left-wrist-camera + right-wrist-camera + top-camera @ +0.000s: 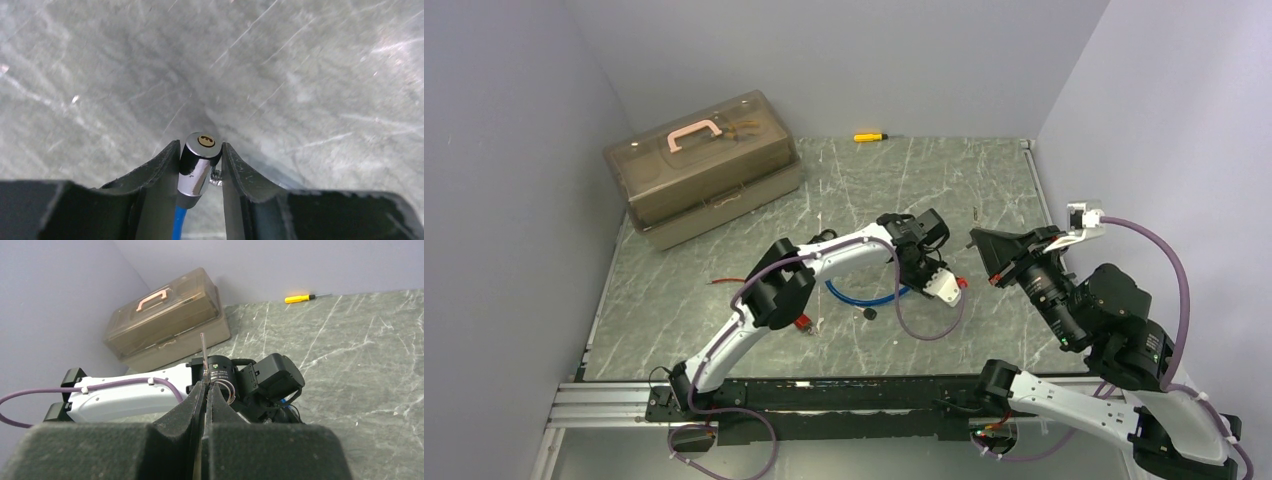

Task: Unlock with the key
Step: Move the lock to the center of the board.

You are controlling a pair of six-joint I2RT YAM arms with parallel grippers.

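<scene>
The robot's left gripper pinches the chrome lock beside its keyhole, so it should open and take the blue cable (179, 218) behind the black collar before the right gripper puts the key in.
A chrome lock (199, 165) with a brass keyhole (206, 140) in its end face sits between my left gripper's (200, 147) fingers, which press it from both sides. A blue cable (180, 220) runs back from it. In the top view the left gripper (939, 284) is low over the table's middle, with the blue cable (864, 298) looped behind it. My right gripper (205, 386) is shut on the key (203, 352), whose thin blade sticks up past the fingertips. That gripper (986, 252) hovers just right of the left one, pointing toward it.
A brown translucent toolbox (704, 165) with a pink handle stands at the back left. A yellow screwdriver (869, 136) lies by the back wall. A small red piece (804, 323), a black-headed key (869, 313) and a red wire (724, 281) lie near the left arm.
</scene>
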